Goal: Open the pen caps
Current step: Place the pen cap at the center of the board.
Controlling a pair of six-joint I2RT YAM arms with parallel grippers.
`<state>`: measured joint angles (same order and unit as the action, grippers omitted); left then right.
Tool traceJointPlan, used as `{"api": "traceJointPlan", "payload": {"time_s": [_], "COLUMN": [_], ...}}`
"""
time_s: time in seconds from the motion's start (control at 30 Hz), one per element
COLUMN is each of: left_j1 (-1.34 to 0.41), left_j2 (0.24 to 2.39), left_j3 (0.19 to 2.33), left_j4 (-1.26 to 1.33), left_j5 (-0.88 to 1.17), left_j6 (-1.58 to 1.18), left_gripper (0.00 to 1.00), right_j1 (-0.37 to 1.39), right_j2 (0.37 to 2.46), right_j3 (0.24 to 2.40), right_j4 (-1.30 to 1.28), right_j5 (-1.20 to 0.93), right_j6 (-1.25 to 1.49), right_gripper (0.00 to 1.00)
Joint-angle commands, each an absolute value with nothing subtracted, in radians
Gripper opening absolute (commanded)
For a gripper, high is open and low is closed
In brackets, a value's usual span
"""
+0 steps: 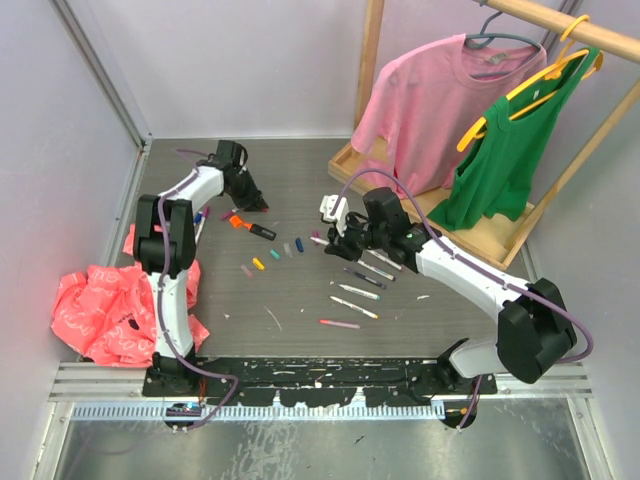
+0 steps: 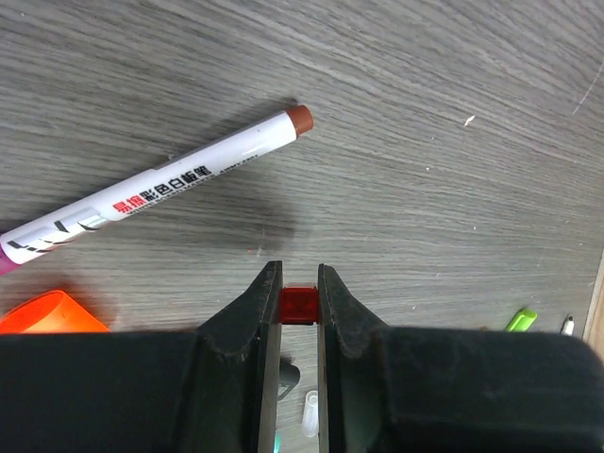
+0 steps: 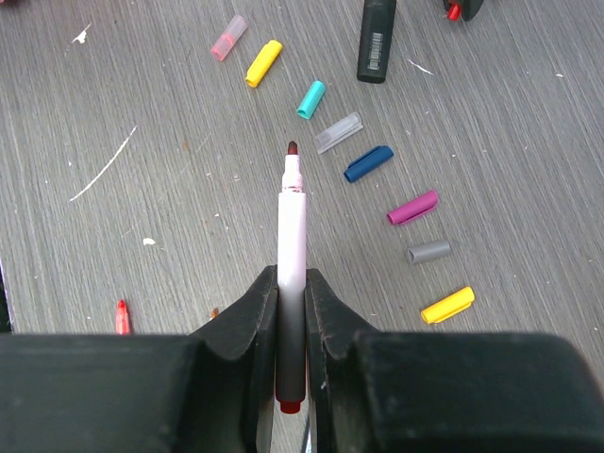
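Observation:
The robot's right gripper will release the white pen on the bare table (image 1: 282, 220) (image 3: 439, 85) next to the orange-black marker, beyond the blue cap.
My left gripper (image 1: 258, 204) (image 2: 299, 283) is shut on a small red pen cap (image 2: 299, 304) just above the table. A white capped pen (image 2: 160, 184) with a brown end lies just ahead of it. My right gripper (image 1: 333, 242) (image 3: 292, 283) is shut on a white‑barrelled pen (image 3: 292, 236) whose dark red tip is bare and points forward. Several loose caps lie ahead of it: pink (image 3: 228, 38), yellow (image 3: 263, 62), teal (image 3: 310, 98), blue (image 3: 368, 163), magenta (image 3: 412, 207), grey (image 3: 428, 251). More pens (image 1: 360, 290) lie below the right gripper.
The orange‑black marker (image 1: 250, 226) lies near the left gripper. A crumpled pink bag (image 1: 105, 305) sits at the left edge. A wooden clothes rack with a pink shirt (image 1: 440, 100) and a green top (image 1: 510, 150) stands at the back right.

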<state>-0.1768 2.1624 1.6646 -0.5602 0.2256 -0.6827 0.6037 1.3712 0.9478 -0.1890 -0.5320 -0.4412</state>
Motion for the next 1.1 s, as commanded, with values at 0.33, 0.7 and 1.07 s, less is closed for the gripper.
{"api": "traceJointPlan", "payload": {"time_s": [0.33,0.7,1.07], "left_j1": [-0.164,-0.156,-0.135], "left_j2": [2.203,2.112,1.68], "left_j3": [1.764,1.772,1.283], "left_j4": [-0.622,-0.635,-0.216], "left_j5": [0.242,0.225,0.275], "left_j6": [-0.663,-0.635,-0.597], "left_gripper": [0.28,0.33,0.54], "right_j1": [0.595,0.591,0.587], "right_j2": [1.327,1.332,1.382], "right_j3": [0.947,0.948,0.968], "right_j4": [-0.164,-0.164,-0.155], "right_j5": [-0.537,-0.542,-0.527], "right_j6": [-0.451,-0.451,-0.405], "right_gripper": [0.01,0.01,0.01]}}
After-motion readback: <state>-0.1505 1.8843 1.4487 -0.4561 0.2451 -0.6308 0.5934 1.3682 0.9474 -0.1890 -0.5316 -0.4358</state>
